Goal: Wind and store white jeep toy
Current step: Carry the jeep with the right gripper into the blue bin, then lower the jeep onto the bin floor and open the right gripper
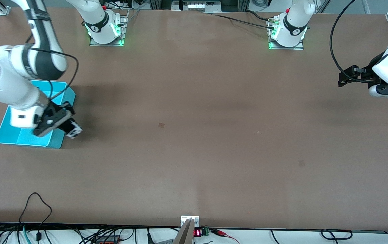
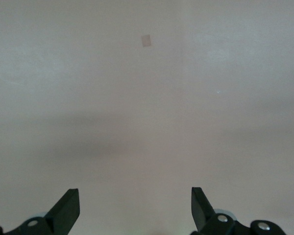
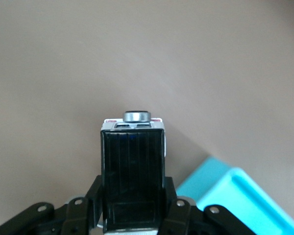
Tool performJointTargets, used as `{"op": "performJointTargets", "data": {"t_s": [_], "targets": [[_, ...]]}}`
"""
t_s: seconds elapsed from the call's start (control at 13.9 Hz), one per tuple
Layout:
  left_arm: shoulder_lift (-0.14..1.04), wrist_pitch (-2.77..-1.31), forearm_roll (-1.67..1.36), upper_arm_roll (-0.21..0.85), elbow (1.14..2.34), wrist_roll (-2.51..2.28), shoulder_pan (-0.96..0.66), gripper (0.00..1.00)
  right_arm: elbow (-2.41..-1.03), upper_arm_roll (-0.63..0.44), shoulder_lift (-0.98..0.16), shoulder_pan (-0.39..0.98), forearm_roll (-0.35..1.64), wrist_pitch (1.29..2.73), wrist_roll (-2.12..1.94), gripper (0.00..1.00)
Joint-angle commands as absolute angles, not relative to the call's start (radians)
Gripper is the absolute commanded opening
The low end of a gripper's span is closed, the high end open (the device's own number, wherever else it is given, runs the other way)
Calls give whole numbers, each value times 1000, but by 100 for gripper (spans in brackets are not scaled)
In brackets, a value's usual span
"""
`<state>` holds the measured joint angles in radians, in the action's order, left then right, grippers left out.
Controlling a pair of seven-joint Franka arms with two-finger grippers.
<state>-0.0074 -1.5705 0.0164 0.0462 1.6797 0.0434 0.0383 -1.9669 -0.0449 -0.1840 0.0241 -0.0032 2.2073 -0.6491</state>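
Observation:
My right gripper will let go of the white jeep toy on the cyan bin's bottom [image 1: 48, 113], near the side of the bin that faces the open table.
My right gripper [image 1: 65, 122] is shut on the white jeep toy [image 1: 73, 129], a tiny white car with a black ribbed roof. It holds the toy over the corner of the cyan bin [image 1: 21, 137] at the right arm's end of the table. In the right wrist view the jeep [image 3: 133, 171] sits between the fingers, roof toward the camera, with the cyan bin's rim [image 3: 235, 193] beside it. My left gripper [image 1: 345, 77] is open and empty, waiting above the table at the left arm's end; its fingertips [image 2: 68, 208] show over bare table.
The brown table [image 1: 194, 135] carries small tape marks [image 1: 161, 125]. Cables lie along the edge nearest the front camera [image 1: 38, 210]. The arm bases [image 1: 105, 30] stand along the table's top edge in the front view.

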Motion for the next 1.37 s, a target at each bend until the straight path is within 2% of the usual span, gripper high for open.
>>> {"op": "performJointTargets", "data": {"t_s": [0.0,0.58,0.79,1.3], "targets": [[-15,-1552,12,48,1669,43,40,100,-1994,-37,-143,-53,-11,2171,-490,0],[-15,-1552,12,48,1669,43,40,100,-2065,-38,-161,-225,-119,2181,-304,0],[-15,-1551,12,48,1669,43,41,100,-2108,-38,-210,-276,-141,2272,-296,0],[-15,-1551,12,48,1669,43,40,100,-2111,-38,-353,-321,-141,2379,-293,0]]}}
